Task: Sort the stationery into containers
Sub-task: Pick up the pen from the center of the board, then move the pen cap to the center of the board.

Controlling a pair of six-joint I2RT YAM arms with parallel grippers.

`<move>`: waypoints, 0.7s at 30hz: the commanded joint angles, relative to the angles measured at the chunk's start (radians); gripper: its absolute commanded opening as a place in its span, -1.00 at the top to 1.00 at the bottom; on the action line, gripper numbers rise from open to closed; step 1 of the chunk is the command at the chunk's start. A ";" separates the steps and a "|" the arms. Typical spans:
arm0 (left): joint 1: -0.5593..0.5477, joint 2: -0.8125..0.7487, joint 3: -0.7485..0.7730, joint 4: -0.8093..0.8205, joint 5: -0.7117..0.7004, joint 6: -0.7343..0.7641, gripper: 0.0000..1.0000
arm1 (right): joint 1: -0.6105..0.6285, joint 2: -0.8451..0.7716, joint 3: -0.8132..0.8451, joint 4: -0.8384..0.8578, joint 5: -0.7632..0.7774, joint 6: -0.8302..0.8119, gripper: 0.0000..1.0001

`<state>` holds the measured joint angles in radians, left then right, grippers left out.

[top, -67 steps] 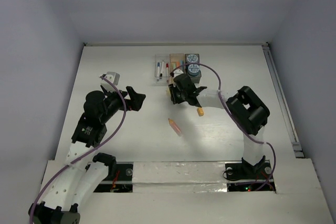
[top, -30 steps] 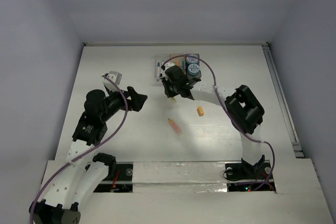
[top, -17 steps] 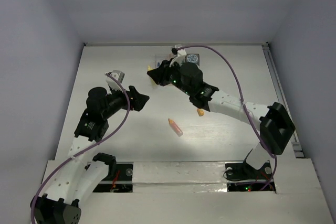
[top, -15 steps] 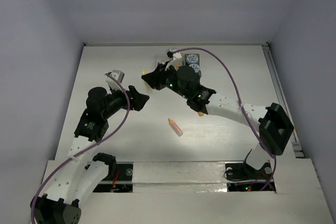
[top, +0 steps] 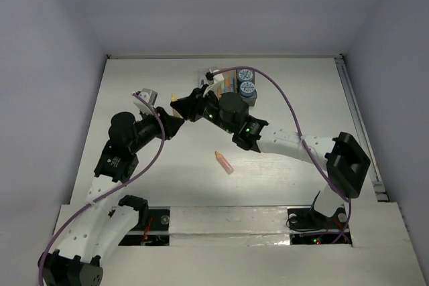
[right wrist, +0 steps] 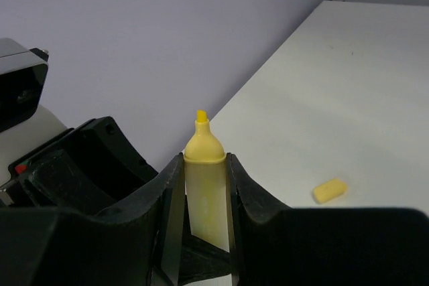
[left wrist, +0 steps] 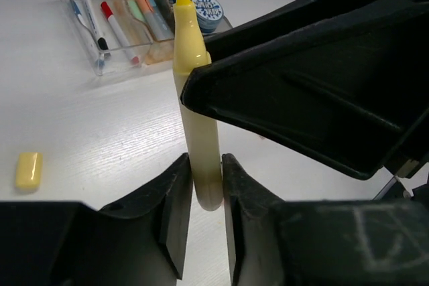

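Both my grippers are holding the yellow marker with its tip uncapped, so my left gripper needs to keep it while my right gripper takes the small yellow cap [left wrist: 29,170].
A yellow marker [left wrist: 194,98] stands upright in the air, uncapped tip up, held at both ends. My left gripper [left wrist: 206,163] is shut on its lower end. My right gripper [right wrist: 204,162] is shut on the barrel just below the yellow tip [right wrist: 201,117]. In the top view the two grippers meet left of the containers, left gripper [top: 172,125] below right gripper [top: 184,106]. The containers [left wrist: 72,13] hold pens [left wrist: 94,21], pastel markers [left wrist: 149,15] and blue-white rolls [left wrist: 201,5]. A pink-orange marker [top: 223,161] lies on the table.
A small yellow eraser-like bit [left wrist: 29,169] lies on the table, also in the right wrist view as the same yellow bit [right wrist: 330,190]. My right arm [top: 281,142] stretches across the table's middle. The containers [top: 213,80] stand at the back centre.
My right arm swung left from the containers, carrying the yellow marker to the left gripper. The left gripper, open before, has shut on the marker's lower end.
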<state>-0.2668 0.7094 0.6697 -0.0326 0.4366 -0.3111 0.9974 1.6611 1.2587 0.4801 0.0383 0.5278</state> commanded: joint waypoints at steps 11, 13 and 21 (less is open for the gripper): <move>0.009 -0.062 0.019 0.034 -0.053 0.021 1.00 | 0.014 -0.041 -0.056 0.065 0.011 0.000 0.59; 0.009 -0.067 0.019 0.034 -0.059 0.021 1.00 | 0.014 -0.060 -0.061 0.037 0.011 -0.023 0.16; 0.009 -0.090 0.031 -0.009 -0.116 0.032 1.00 | -0.039 -0.205 -0.162 -0.040 -0.012 -0.072 -0.17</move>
<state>-0.2638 0.6369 0.6697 -0.0681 0.3550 -0.2939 0.9844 1.5234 1.1099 0.4500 0.0391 0.4969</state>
